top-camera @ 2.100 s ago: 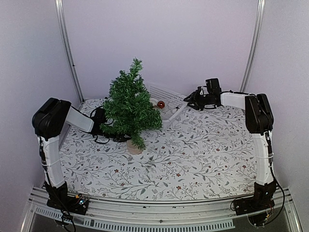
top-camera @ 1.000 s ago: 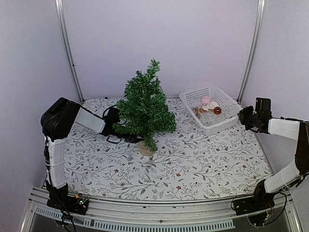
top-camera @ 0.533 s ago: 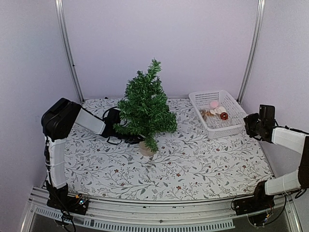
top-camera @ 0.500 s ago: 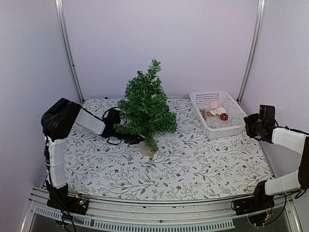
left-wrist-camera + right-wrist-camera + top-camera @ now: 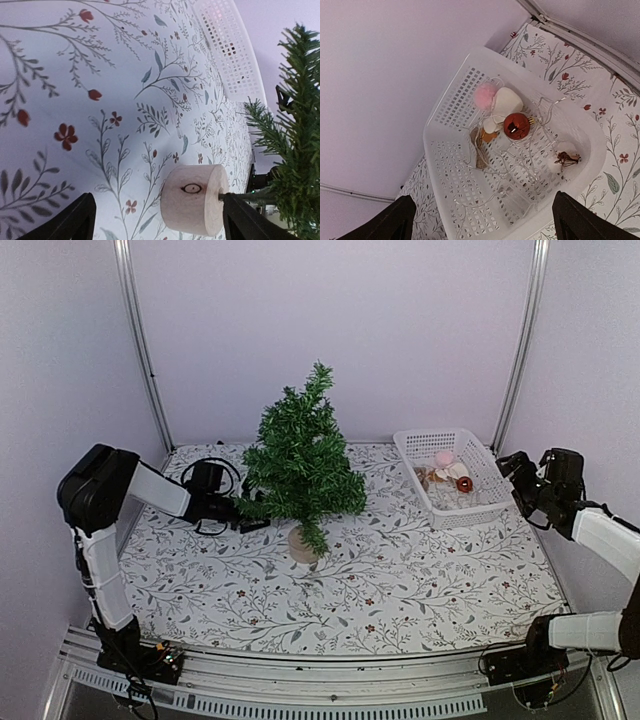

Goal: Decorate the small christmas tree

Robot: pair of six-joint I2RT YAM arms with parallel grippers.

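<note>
The loose end (image 5: 429,510) (image 5: 460,229) of the thin wire, at the white basket's near corner facing the tree's stump, will be gripped by my right gripper.
The small christmas tree (image 5: 303,455) stands upright mid-table on its pale wooden stump (image 5: 303,545). My left gripper (image 5: 244,513) is low at the tree's left side, open and holding nothing. In the left wrist view the stump (image 5: 192,200) lies ahead between the spread black fingers (image 5: 80,222), clear of them, with green branches (image 5: 295,150) at right. My right gripper (image 5: 511,472) hovers open at the right edge of the white basket (image 5: 455,517). In the right wrist view the basket (image 5: 431,145) holds a red ball (image 5: 516,125), a pink pompom (image 5: 485,95), a white heart (image 5: 506,101), a cotton piece (image 5: 562,157) and thin wire.
The floral tablecloth (image 5: 400,580) covers the table. Pale walls close in the back and both sides, with metal uprights (image 5: 140,350) at the back corners. A black cable (image 5: 215,530) loops beside the left gripper.
Both grippers have opened. The left one drew back leftward off the tree. The right one let go of the basket, which ended up much further right, and pulled away.
</note>
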